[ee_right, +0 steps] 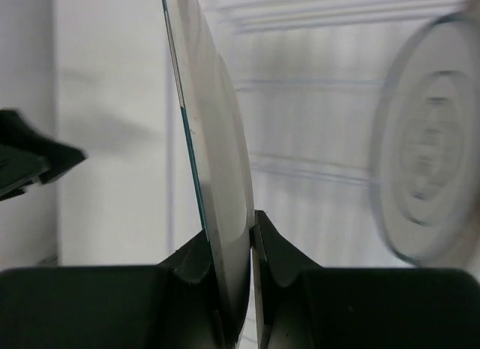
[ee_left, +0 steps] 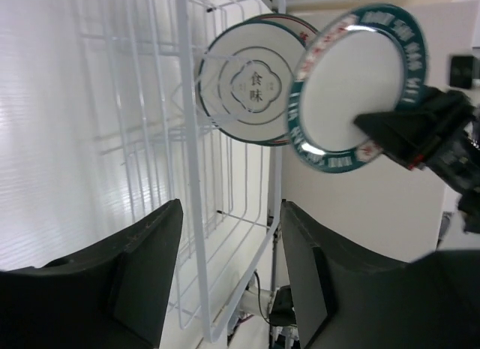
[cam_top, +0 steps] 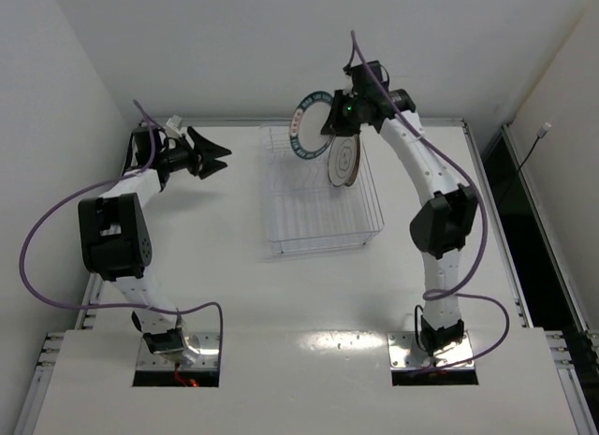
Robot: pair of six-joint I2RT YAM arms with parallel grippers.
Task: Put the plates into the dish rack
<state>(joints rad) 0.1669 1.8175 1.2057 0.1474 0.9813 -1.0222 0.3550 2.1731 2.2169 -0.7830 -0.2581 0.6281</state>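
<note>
Next, my right gripper lets go of the blue-green rimmed plate in the rack (cam_top: 331, 157) (ee_right: 367, 131), next to the white plate with grey ring.
The dish rack (cam_top: 318, 220) is a white wire basket in the middle of the table. The white plate with grey ring (cam_top: 344, 161) stands upright at its far end. It also shows in the left wrist view (ee_left: 251, 82), with a red-edged rim of another plate (ee_left: 294, 21) just behind it. My right gripper (cam_top: 329, 126) is shut on the blue-green rimmed plate (cam_top: 309, 126), held upright above the middle of the rack's far edge. The right wrist view shows this plate (ee_right: 217, 139) edge-on between my gripper's jaws (ee_right: 251, 229). My left gripper (cam_top: 220, 161) is open and empty, left of the rack.
White walls close in the table at the back and the left. The rack's near wire rim (ee_left: 196, 214) lies in front of my left gripper (ee_left: 229, 206). A dark gap runs along the table's right edge (cam_top: 524, 201).
</note>
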